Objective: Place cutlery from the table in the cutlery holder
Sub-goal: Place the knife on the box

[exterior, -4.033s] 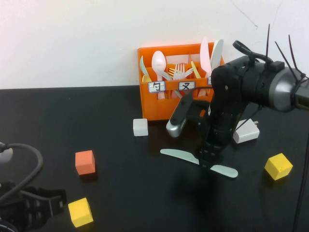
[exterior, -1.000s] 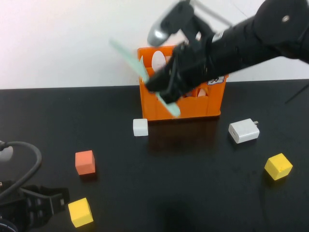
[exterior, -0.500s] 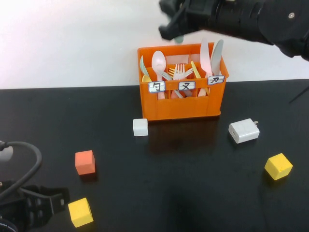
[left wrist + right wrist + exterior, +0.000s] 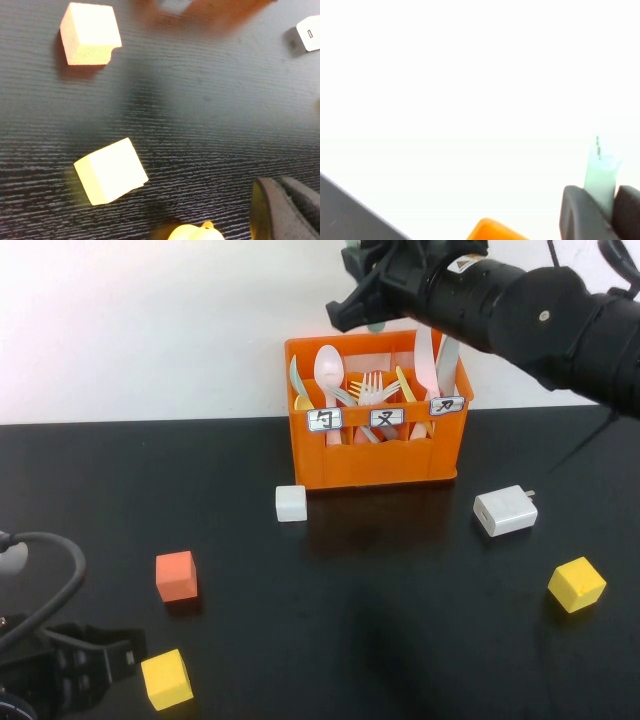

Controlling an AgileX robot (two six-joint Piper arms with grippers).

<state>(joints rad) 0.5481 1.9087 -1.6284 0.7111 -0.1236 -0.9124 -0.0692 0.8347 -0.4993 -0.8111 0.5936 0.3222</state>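
Note:
I should release the pale grey-green knife from my right gripper beside the pink knife in the orange cutlery holder (image 4: pixel 431 362). The grey-green knife is still high above that holder.
My right gripper (image 4: pixel 358 302) hangs high above the back left of the orange cutlery holder (image 4: pixel 375 455). It is shut on the pale grey-green knife (image 4: pixel 600 172), which sticks out between its fingers in the right wrist view. In the high view only a small greenish bit of the knife (image 4: pixel 374 326) shows under the gripper, just above the holder's rim. The holder's corner shows in the right wrist view (image 4: pixel 495 231). The holder has spoons, forks, a pink knife (image 4: pixel 425 352) and another grey-green knife (image 4: pixel 449 352) standing in it. My left gripper (image 4: pixel 95 665) hangs above the table's front left, shut and empty (image 4: pixel 280 182).
On the black table (image 4: pixel 400 640) lie a white cube (image 4: pixel 291 503), an orange-red cube (image 4: pixel 176 575), a yellow cube (image 4: pixel 166 678) near my left gripper, a second yellow cube (image 4: pixel 576 584) at the right, and a white charger (image 4: pixel 505 510). A black cable (image 4: pixel 55 575) loops at the left.
My right gripper took the grey-green knife off the table in front of the holder and lifted it up over the holder. The left arm has not moved.

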